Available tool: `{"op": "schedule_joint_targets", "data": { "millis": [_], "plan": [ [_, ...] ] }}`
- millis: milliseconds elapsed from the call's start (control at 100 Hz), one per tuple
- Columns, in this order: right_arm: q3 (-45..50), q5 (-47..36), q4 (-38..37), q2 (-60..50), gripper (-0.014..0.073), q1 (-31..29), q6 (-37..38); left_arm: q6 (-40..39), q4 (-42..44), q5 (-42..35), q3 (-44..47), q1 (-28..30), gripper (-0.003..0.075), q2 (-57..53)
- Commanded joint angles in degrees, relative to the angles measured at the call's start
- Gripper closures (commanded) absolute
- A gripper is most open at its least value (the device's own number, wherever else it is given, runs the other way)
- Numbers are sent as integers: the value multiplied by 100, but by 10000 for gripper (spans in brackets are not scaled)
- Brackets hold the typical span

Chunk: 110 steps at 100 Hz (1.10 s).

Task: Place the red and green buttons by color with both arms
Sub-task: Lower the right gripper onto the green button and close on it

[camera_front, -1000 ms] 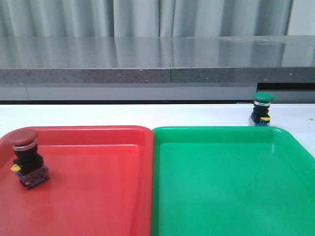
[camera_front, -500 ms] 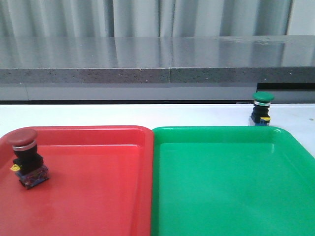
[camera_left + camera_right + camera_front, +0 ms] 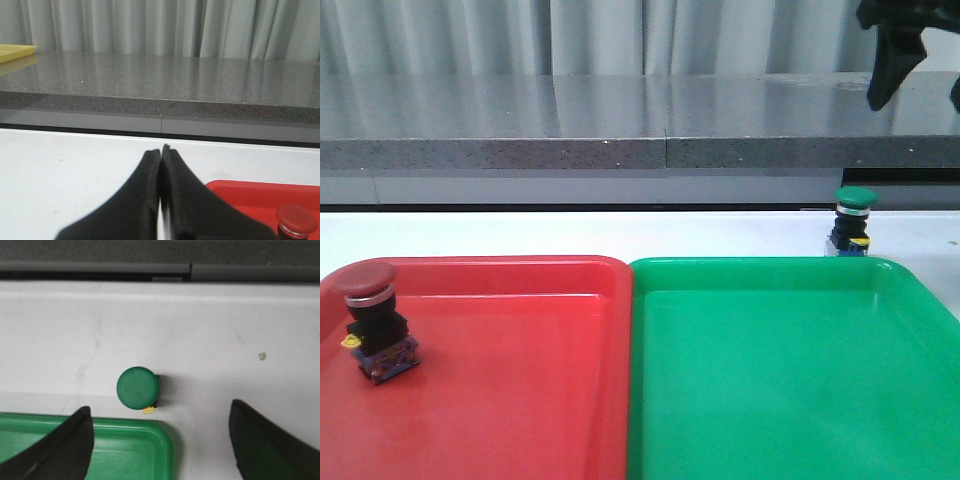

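I close my right gripper next on the round cap (image 3: 856, 198) (image 3: 138, 388) of the green button that stands behind the green tray.
The red button (image 3: 375, 320) stands upright in the red tray (image 3: 520, 400) near its left edge; its cap also shows in the left wrist view (image 3: 296, 220). The green button (image 3: 853, 218) stands on the white table just behind the green tray (image 3: 780, 400). My right gripper (image 3: 920, 85) hangs high above the green button. In the right wrist view it is open (image 3: 160, 407), with the green button (image 3: 137, 387) below, just ahead of the fingertips and nearer one finger. My left gripper (image 3: 161, 150) is shut and empty over the white table beside the red tray (image 3: 240, 195); it is out of the front view.
The two trays lie side by side and fill the near table. A grey stone ledge (image 3: 640, 130) runs along the back with curtains behind it. A strip of white table (image 3: 620, 235) lies between trays and ledge. The green tray's corner (image 3: 125, 450) lies under the right gripper.
My right gripper has come into the front view at the top right, above the green button. Both buttons and both trays have not moved.
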Motion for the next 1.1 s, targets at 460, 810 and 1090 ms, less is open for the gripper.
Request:
{"op": "schedule_joint_targets", "data": {
  "millis": [460,810,1090],
  "plan": [
    [-1825,1349,66,1577,29,141,25,-17,-24,-439,69,-9,741,-180],
    [-2059,1345,136,2035,78,146,25,-17,-24,-439,69,-9,741,-180],
    [-2066,1276,136,2040,352,146,25,-17,-24,-439,69,-9,741,-180]
  ]
}}
